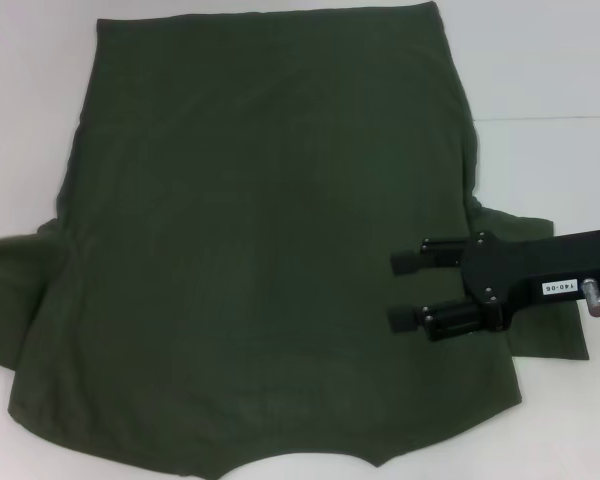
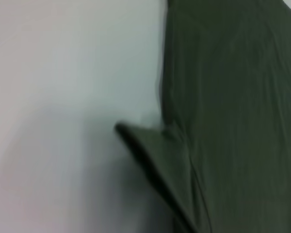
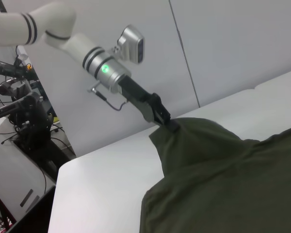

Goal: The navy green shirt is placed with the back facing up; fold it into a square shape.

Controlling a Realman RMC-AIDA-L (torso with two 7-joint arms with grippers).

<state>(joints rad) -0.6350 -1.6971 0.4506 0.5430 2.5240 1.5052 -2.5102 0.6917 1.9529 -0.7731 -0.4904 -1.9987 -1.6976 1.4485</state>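
My left gripper needs to put the lifted sleeve down on the shirt's back, just inside the shirt's side edge (image 1: 130,303) below its armpit.
The navy green shirt (image 1: 250,250) lies spread flat on the white table (image 1: 550,90), plain side up, with its hem at the far edge and its collar cutout at the near edge. My right gripper (image 1: 403,290) hovers open over the shirt's right side, beside the right sleeve (image 1: 550,335), its fingers pointing toward the shirt's middle. My left gripper (image 3: 165,121) is outside the head view. The right wrist view shows it shut on the left sleeve (image 3: 184,133), which is lifted off the table into a peak. The left wrist view shows that sleeve (image 2: 157,160) and the shirt's side edge.
In the right wrist view the table (image 3: 97,184) ends at a near corner. Beyond it stands a rack of dark equipment and cables (image 3: 24,116). White wall panels (image 3: 223,43) rise behind the table.
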